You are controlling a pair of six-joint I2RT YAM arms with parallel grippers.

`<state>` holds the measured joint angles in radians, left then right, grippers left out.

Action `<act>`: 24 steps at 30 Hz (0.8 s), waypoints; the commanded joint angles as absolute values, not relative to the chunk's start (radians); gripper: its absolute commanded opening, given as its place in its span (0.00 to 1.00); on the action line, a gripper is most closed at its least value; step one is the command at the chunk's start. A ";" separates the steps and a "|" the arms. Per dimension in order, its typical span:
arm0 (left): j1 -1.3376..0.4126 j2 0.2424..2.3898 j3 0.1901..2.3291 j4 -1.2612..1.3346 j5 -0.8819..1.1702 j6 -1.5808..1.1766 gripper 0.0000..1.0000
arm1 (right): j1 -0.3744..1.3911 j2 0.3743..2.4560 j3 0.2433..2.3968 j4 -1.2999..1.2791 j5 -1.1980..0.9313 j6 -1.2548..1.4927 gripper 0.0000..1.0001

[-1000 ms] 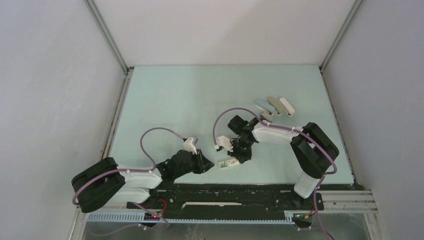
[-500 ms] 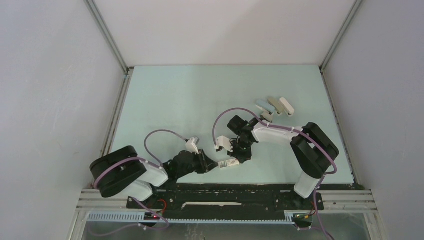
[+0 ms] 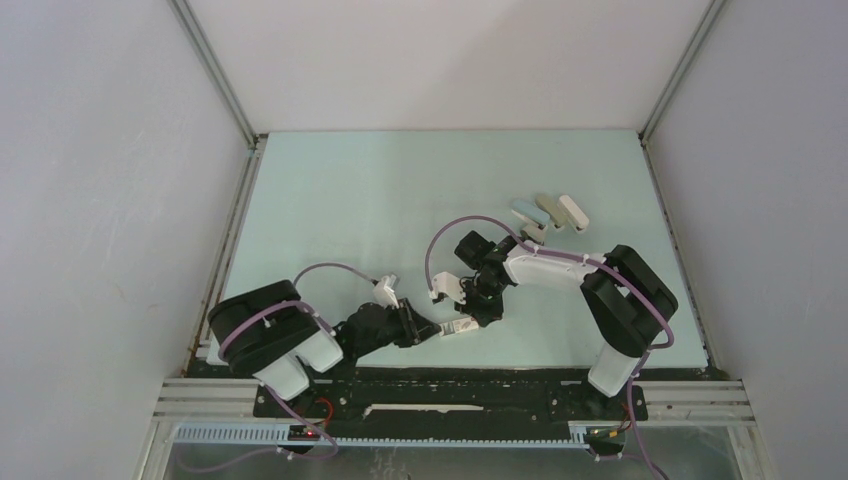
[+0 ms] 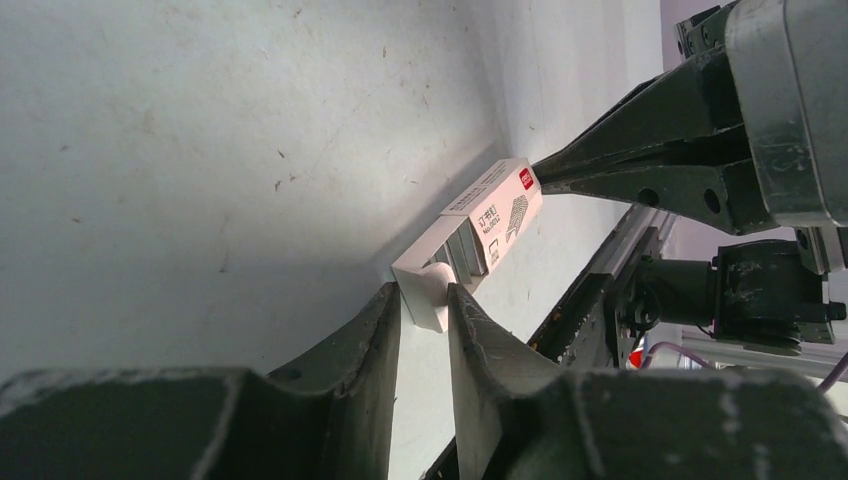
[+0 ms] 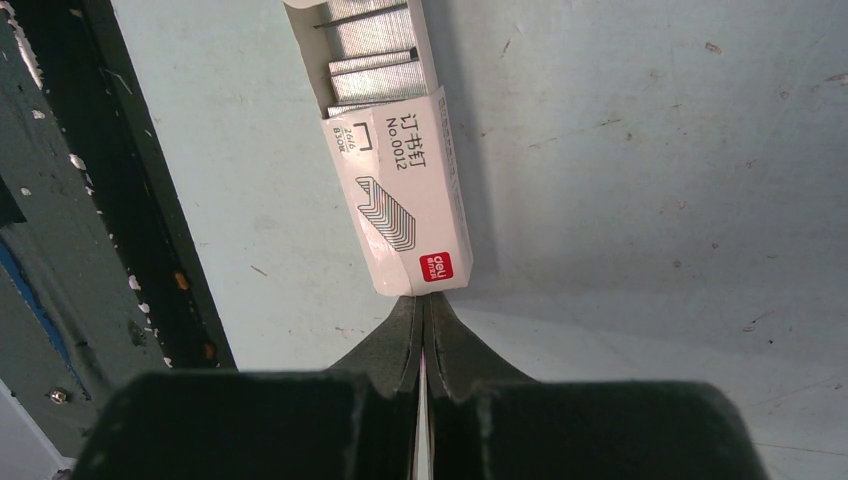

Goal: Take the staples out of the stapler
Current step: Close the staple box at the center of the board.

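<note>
My left gripper should pinch the tray's end flap, which curls in toward the staples, against the tray's end (image 4: 414,284) before my right gripper pushes the box shut.
The light-blue stapler (image 3: 524,211) lies at the far right of the table, away from both grippers. A small white staple box with a red mark (image 3: 458,326) lies near the front edge, between the grippers. Its inner tray is slid partly out, and grey staples (image 5: 370,45) lie in it; they also show in the left wrist view (image 4: 466,250). My left gripper (image 4: 424,300) is shut on the white end of the tray. My right gripper (image 5: 424,305) is shut, with its tips against the box's red-marked end (image 5: 437,266).
A beige stapler (image 3: 548,210) and a white stapler (image 3: 573,212) lie beside the light-blue one. The black front rail (image 3: 500,380) runs close in front of the box. The enclosure walls stand at the left, right and back.
The left arm's rear links have swung right and its gripper has moved a little right, onto the box's tray end. The right arm and the box have barely moved.
</note>
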<state>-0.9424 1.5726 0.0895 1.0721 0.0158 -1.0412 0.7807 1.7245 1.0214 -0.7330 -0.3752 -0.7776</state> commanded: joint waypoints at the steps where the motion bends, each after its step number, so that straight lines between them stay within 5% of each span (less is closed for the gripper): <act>1: -0.947 1.614 0.058 1.155 0.023 -1.060 0.31 | 0.796 1.762 1.027 -0.693 -0.368 -0.776 0.05; 24: -0.939 1.685 0.061 1.205 0.028 -1.096 0.28 | 0.801 1.764 1.028 -0.693 -0.367 -0.776 0.05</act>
